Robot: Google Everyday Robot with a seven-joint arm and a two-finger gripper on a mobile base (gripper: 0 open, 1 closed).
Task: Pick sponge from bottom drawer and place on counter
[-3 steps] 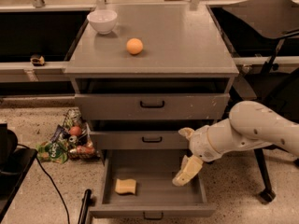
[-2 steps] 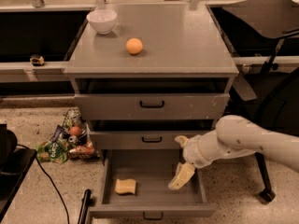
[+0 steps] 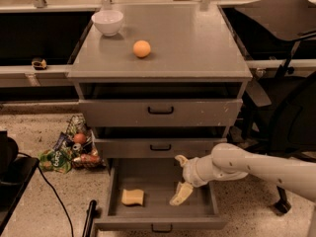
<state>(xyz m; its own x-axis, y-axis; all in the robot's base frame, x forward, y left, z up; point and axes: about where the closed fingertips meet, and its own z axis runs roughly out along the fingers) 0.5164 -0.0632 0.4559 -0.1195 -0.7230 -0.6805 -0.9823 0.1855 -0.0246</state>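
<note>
Next, I grip the end of the pale-yellow sponge [image 3: 140,196] facing the open bottom drawer's middle.
The pale-yellow sponge [image 3: 133,197] lies on the floor of the open bottom drawer [image 3: 157,215], left of its middle. My gripper [image 3: 179,179] reaches in from the right on a white arm, above the right half of the drawer. Its fingers [image 3: 180,193] point down and left, spread apart and empty. The gripper is a hand's width to the right of the sponge and not touching it. The grey counter [image 3: 192,43] tops the cabinet and carries an orange ball [image 3: 141,49] and a white bowl [image 3: 107,21].
The two upper drawers [image 3: 160,111] are closed. A pile of snack bags and cans [image 3: 71,149] lies on the floor left of the cabinet. A black cable and dark object [image 3: 15,167] are at far left. A black chair [image 3: 289,107] stands to the right.
My arm has moved left, carrying the gripper further over the open drawer and nearer the sponge. The sponge, ball and bowl have not moved.
</note>
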